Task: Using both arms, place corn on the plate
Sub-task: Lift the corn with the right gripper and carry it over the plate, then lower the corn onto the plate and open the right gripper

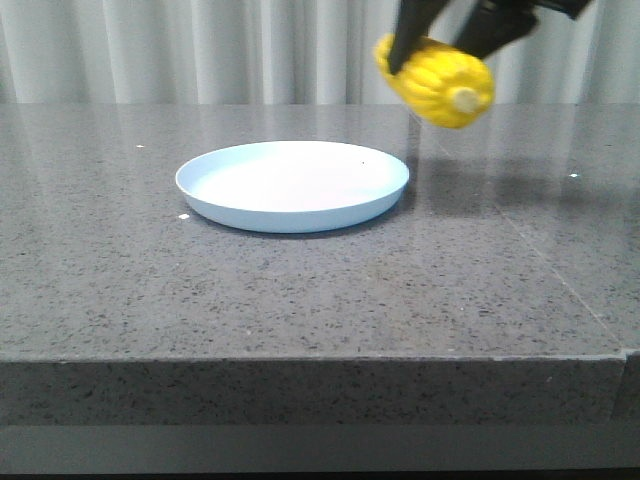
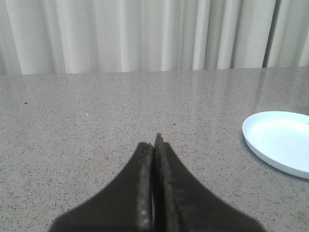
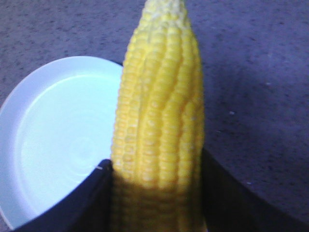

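Observation:
I should use my right gripper to lay the corn down so that it rests across the middle of the pale blue-white plate [image 1: 307,168] [image 3: 83,135].
The corn [image 1: 440,82], bright yellow with a pale cream stub end facing me, hangs in the air above the table, just right of the plate's right rim. My right gripper [image 1: 440,45] is shut on it from above. In the right wrist view the corn [image 3: 161,111] sits between both dark fingers [image 3: 82,198], with the plate [image 3: 58,145] below and to one side. The pale blue-white plate [image 1: 292,184] lies empty on the table's middle. My left gripper [image 2: 155,145] is shut and empty, high over bare table, with the plate's edge [image 2: 277,142] off to its right.
The grey speckled stone table [image 1: 300,300] has its front edge near me and a seam at the right [image 1: 560,275]. Pale curtains [image 1: 200,50] hang behind the table.

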